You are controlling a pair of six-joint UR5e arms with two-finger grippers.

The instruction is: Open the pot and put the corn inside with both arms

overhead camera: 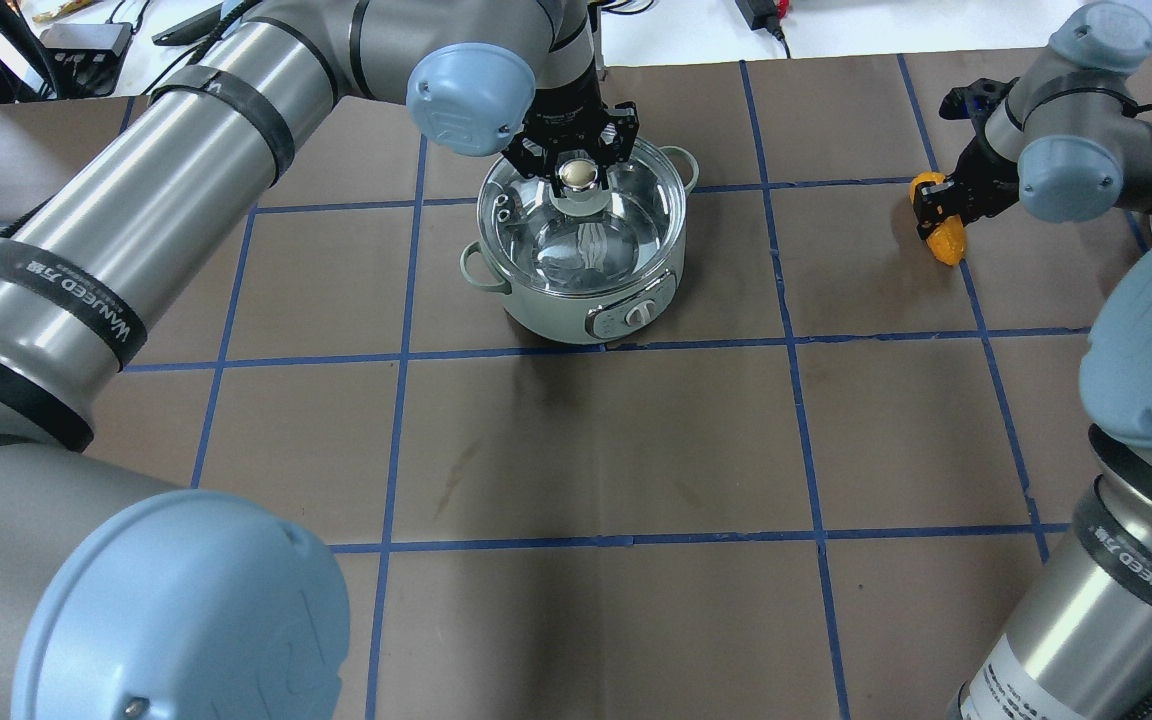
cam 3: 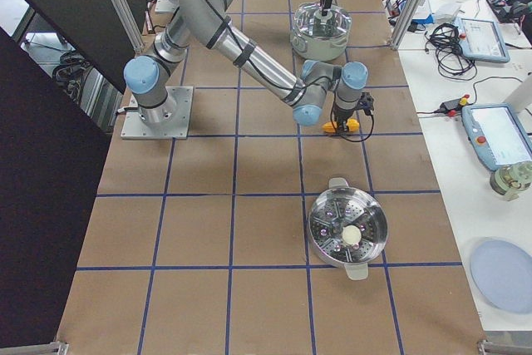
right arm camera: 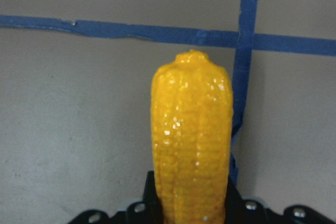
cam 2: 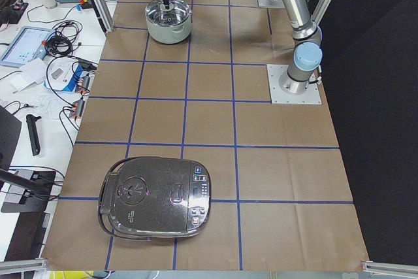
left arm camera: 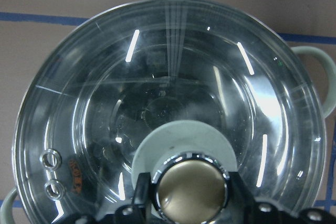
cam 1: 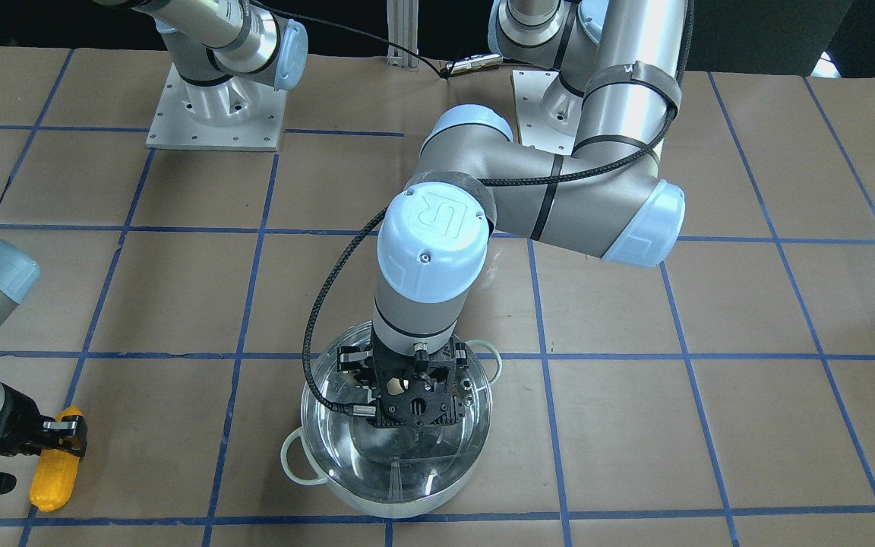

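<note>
My right gripper is to let go of the yellow corn above the middle of the pot's shiny bottom (cam 1: 393,443), with the corn's tip pointing away.
The pot (overhead camera: 546,305) has a pale green body, two pale loop handles and a shiny inside, and stands at the table's far middle. Its glass lid (overhead camera: 636,215) lies over it. My left gripper (overhead camera: 576,172) comes straight down and is shut on the lid's metal knob (left arm camera: 191,190), with a finger on each side. The lid is not yet raised off the rim. The yellow corn (cam 1: 54,475) lies low at the table on the right side. My right gripper (cam 1: 58,434) is shut around its middle, and its tip (right arm camera: 191,77) points away.
A black rice cooker (cam 2: 157,197) stands at the table's left end. A steel pot with a perforated insert (cam 3: 347,229) stands near its right end. Blue tape lines grid the brown table (overhead camera: 586,450). The arm bases (cam 1: 213,114) are bolted at the robot's side.
</note>
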